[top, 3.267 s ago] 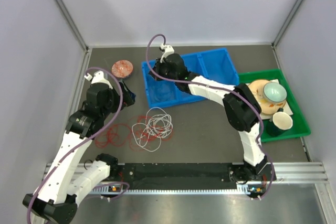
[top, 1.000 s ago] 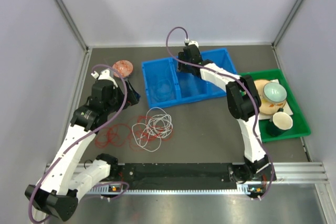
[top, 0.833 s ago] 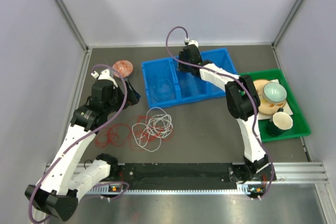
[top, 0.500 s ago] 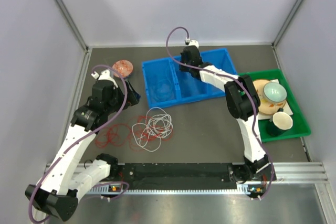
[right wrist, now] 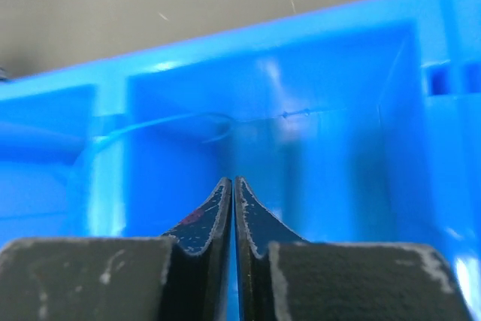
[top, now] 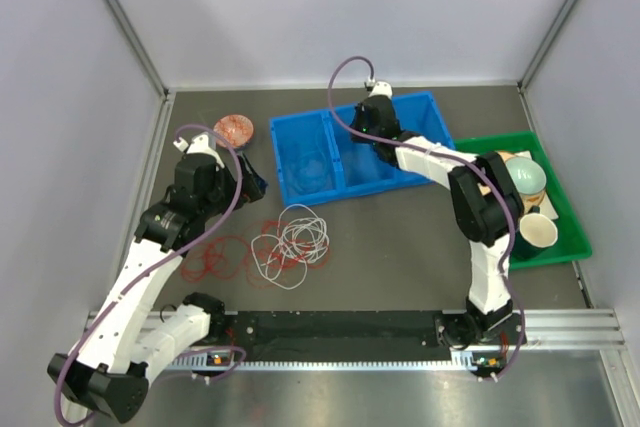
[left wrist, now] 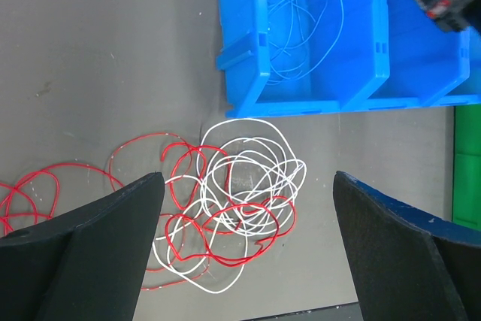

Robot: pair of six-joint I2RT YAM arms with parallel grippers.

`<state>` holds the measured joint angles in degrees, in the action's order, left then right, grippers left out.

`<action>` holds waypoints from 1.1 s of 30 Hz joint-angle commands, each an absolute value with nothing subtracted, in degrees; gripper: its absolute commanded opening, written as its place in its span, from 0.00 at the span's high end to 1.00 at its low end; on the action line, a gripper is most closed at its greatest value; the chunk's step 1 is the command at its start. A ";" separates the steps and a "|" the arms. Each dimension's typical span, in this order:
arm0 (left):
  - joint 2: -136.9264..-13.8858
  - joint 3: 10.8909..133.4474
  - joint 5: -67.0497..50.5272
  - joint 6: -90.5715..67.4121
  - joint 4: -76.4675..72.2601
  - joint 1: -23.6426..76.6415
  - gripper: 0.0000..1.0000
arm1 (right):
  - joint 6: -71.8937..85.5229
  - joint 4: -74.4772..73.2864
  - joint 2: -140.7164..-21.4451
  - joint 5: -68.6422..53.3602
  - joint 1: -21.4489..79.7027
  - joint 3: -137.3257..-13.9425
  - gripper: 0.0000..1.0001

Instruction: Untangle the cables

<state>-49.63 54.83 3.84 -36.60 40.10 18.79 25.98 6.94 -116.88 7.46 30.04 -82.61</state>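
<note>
The blue cable's loose end hangs over the bin's divider into the middle compartment, so my right gripper needs to shift and grab the blue cable's loops (left wrist: 297,24).
A tangle of white cables (top: 293,239) and red cables (top: 215,257) lies on the grey table in front of the blue bin (top: 415,172). A thin blue cable (top: 312,162) lies in the bin's left compartment. In the left wrist view the white loops (left wrist: 248,167) and red loops (left wrist: 233,225) lie below my left gripper (left wrist: 248,180), which is open wide, empty and above them. It also shows in the top view (top: 252,184). My right gripper (top: 360,127) is over the bin's middle compartment. In the right wrist view it (right wrist: 231,183) is shut, with the blue cable (right wrist: 173,122) beyond it.
A green tray (top: 560,247) with bowls and cups stands at the right. A round reddish thing (top: 233,130) lies at the back left. The blue bin (left wrist: 316,88) is just beyond the tangle. Grey walls close in the table.
My right gripper has moved right, from over the bin's left compartment to the middle one. The blue cable now shows in the left compartment. The left arm shifted slightly.
</note>
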 commanded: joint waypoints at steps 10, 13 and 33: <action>-47.99 54.05 2.46 -37.27 37.00 18.46 0.01 | 23.56 7.03 -119.00 7.65 30.94 -89.47 0.67; -48.60 54.49 2.37 -36.91 37.09 18.54 0.01 | 21.54 11.94 -119.44 6.16 30.85 -86.85 0.69; -52.91 54.32 -2.37 -36.12 34.45 18.46 0.01 | 16.79 15.99 -126.21 8.96 30.94 -91.67 0.55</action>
